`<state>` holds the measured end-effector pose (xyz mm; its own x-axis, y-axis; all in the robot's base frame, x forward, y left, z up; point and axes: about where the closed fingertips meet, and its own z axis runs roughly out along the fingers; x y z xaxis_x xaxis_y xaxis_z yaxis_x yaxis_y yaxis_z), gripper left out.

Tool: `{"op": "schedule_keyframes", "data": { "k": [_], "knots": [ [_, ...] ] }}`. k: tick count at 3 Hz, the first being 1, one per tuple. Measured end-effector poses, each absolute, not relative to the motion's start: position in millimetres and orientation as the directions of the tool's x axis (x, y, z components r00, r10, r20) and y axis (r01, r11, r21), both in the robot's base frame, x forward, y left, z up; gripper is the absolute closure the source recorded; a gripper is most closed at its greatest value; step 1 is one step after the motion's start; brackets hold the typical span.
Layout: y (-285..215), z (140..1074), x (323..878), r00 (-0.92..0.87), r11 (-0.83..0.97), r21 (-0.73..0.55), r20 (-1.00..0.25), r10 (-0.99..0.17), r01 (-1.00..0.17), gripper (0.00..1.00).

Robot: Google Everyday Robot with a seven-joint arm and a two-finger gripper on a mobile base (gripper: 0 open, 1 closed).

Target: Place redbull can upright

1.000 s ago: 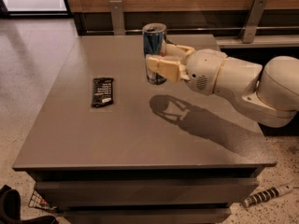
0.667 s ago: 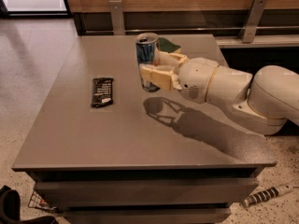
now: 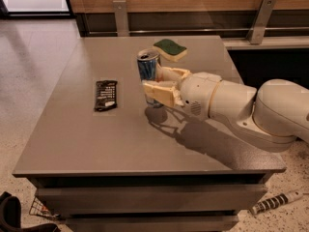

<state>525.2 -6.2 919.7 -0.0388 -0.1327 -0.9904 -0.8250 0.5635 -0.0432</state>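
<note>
Next, my gripper lets go of the redbull can, standing upright on the grey table (image 3: pixel 148 117) beside the black snack-bar wrapper.
The redbull can (image 3: pixel 147 67) stands upright near the middle of the grey table (image 3: pixel 96 139), its blue and silver side and open silver top showing. My gripper (image 3: pixel 160 81) reaches in from the right on a white arm (image 3: pixel 241 105). Its cream fingers (image 3: pixel 159 92) sit on either side of the can's lower half and are closed on it. The can's base shows just below the near finger, but I cannot tell whether it touches the table.
A flat black snack-bar wrapper (image 3: pixel 105 94) lies on the table to the left of the can. A green and yellow sponge (image 3: pixel 170 49) lies behind the can near the table's far edge. A wooden wall with metal brackets runs behind the table.
The gripper has carried the can leftwards and lower over the table. The sponge, hidden by the arm before, now shows behind the can.
</note>
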Motion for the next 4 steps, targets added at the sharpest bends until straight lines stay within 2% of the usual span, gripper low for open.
{"op": "schedule_keyframes", "data": {
  "k": [1,4],
  "knots": [
    [-1,903,523,-0.075,0.581,-0.020,-0.987,-0.139,-0.814,1.00],
    [-4,861,528,-0.133,0.637,0.068,-0.990,-0.054,-0.768,1.00]
  ]
}}
